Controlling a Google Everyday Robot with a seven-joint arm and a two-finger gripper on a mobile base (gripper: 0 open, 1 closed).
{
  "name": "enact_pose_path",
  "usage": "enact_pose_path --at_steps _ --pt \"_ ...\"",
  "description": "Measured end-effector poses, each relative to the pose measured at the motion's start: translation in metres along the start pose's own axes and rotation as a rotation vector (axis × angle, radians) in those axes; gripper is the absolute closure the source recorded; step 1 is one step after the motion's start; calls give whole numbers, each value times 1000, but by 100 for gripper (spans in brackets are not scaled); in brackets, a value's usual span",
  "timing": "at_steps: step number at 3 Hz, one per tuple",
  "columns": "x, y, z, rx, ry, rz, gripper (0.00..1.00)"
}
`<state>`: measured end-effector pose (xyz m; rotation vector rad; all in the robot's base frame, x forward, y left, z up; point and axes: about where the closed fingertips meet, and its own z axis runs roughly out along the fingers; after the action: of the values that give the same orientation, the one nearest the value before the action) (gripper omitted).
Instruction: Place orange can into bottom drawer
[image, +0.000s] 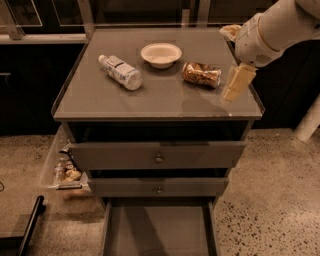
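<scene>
I should grip the orange can's middle (203, 74) next, lifting it off the cabinet top.
The orange can (201, 75) lies on its side on the grey cabinet top (150, 100), right of centre. My gripper (235, 83) hangs over the right part of the top, just right of the can and apart from it, holding nothing. The bottom drawer (159, 230) is pulled out at the foot of the cabinet, and its flat grey floor shows nothing in it. The two upper drawers (159, 156) with round knobs are shut.
A clear water bottle (120, 72) lies on the left of the top. A white bowl (161, 54) stands at the back centre. A tray of snack packs (65, 170) leans on the floor at the cabinet's left. A dark bar (30, 225) lies lower left.
</scene>
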<state>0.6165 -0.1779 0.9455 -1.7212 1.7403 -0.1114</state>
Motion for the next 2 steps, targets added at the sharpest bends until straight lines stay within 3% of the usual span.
enact_pose_path --at_steps 1,2 --pt "0 -23 20 17 -70 2 0" --pt "3 -37 47 -5 -114 22 0"
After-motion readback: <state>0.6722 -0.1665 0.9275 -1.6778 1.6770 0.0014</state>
